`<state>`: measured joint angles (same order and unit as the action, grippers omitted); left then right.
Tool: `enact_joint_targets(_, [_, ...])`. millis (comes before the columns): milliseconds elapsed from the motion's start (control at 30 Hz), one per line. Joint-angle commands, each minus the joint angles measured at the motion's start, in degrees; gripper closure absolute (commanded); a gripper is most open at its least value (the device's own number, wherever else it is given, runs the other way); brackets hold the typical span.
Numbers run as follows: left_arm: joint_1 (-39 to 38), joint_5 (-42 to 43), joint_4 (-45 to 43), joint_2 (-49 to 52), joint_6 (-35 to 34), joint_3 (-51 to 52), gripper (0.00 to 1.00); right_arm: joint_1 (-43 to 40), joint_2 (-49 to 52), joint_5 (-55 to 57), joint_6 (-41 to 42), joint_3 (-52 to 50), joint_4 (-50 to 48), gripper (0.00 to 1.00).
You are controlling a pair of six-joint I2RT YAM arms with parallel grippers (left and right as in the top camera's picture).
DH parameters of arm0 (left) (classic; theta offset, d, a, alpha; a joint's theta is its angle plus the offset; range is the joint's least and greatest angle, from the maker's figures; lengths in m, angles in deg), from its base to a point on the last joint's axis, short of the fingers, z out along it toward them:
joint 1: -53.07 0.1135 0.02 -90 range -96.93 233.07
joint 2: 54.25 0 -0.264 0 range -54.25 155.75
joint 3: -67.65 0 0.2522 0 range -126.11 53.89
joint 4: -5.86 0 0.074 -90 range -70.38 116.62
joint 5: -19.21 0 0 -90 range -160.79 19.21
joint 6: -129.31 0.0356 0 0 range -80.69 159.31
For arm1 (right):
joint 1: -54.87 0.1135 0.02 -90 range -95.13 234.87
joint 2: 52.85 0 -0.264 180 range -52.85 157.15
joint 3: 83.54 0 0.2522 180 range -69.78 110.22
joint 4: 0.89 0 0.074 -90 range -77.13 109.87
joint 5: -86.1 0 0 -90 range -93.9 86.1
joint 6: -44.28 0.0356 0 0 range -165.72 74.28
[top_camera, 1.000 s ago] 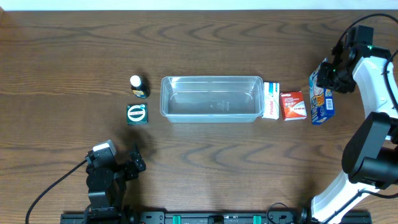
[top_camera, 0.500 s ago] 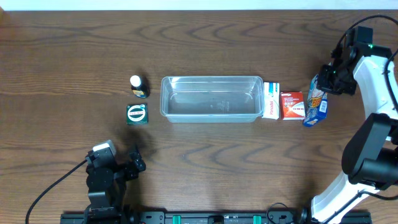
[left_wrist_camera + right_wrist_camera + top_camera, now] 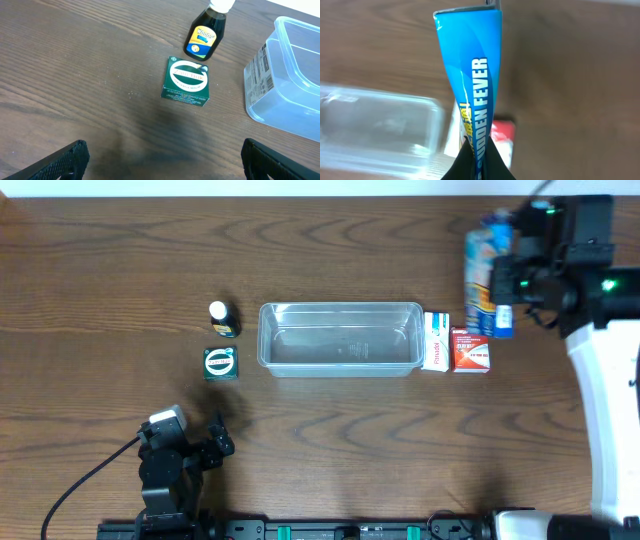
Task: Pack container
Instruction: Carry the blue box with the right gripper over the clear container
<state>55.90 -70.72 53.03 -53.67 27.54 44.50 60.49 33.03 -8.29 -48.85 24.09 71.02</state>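
My right gripper has the blue carton. Next, I set it down inside the clear plastic container [image 3: 366, 328] [image 3: 376, 121], toward the container's end by the white box.
The clear plastic container [image 3: 340, 338] lies empty in the middle of the table; it also shows in the left wrist view [image 3: 287, 85] and the right wrist view [image 3: 375, 127]. My right gripper [image 3: 505, 280] is shut on a blue carton [image 3: 484, 272], held in the air above the table to the right of the container; the carton [image 3: 472, 85] fills the right wrist view between the fingers. My left gripper [image 3: 162, 162] is open and empty, low near the table's front left, its fingertips [image 3: 65, 157] apart.
A white box [image 3: 435, 340] and a red box [image 3: 470, 350] lie just right of the container. A small dark bottle [image 3: 222, 318] and a green box [image 3: 220, 363] sit left of it; both show in the left wrist view, bottle [image 3: 205, 37], box [image 3: 186, 81].
My right gripper has lifted the blue carton off the table and carried it up and to the left, toward the container. The left arm has not moved.
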Motion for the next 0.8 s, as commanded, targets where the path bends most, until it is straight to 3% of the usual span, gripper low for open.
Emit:
enact_joint_targets(0, [-0.28,0.39,-0.04,-0.31,0.13,0.7,0.02,6.32,0.35,-5.2,-12.26,0.63,-1.01,0.99])
enact_joint_targets(300, [-0.28,0.39,-0.04,-0.31,0.13,0.68,0.02,20.7,4.98,-2.1,-37.31,0.61,-5.88,0.99])
enact_joint_targets(467, [-0.28,0.39,-0.04,-0.31,0.13,0.7,0.02,24.06,8.55,3.98,-39.34,0.61,-9.68,0.99])
enact_joint_targets(767, [-0.28,0.39,-0.04,-0.31,0.15,0.7,0.02,24.65,16.37,10.43,-47.06,0.61,-6.45,0.99])
